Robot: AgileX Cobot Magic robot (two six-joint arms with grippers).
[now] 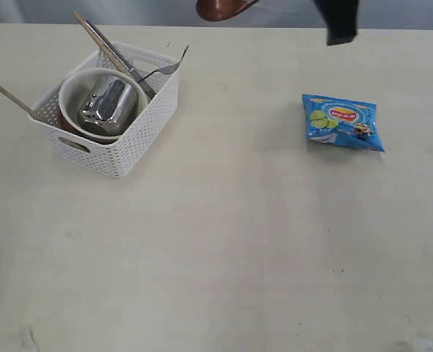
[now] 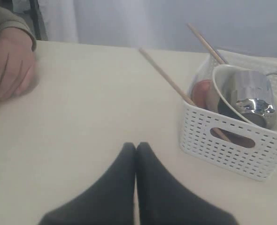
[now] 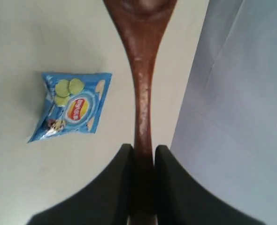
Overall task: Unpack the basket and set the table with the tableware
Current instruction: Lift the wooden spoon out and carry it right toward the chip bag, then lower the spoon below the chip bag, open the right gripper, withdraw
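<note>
I should bring the red-brown wooden spoon, now high at the far edge, to rest and let go of it with my right gripper on the table (image 1: 321, 240) in front of the blue snack packet.
The white basket (image 1: 121, 150) (image 2: 232, 140) stands at the table's (image 1: 238, 242) far left. Inside it is a cream bowl (image 1: 71, 88) (image 2: 217, 86) with a steel cup (image 1: 108, 103) (image 2: 251, 93) lying in it. A fork (image 1: 163, 71), a knife (image 1: 121, 62) and two chopsticks (image 1: 7, 95) (image 2: 166, 77) lean out over the rim. A red-brown plate (image 2: 203, 93) stands beside the bowl. My right gripper (image 3: 143, 150) (image 1: 341, 29) is high at the far edge, shut on the handle of the red-brown wooden spoon (image 3: 143, 93) (image 1: 220, 7). Left of the basket, my left gripper (image 2: 136, 146) is shut with nothing in it.
A blue snack packet (image 1: 343, 122) (image 3: 73, 108) lies flat on the right side of the table. A person's hand (image 2: 9, 65) rests on the table, far from the basket. A pale curtain hangs beyond the far edge.
</note>
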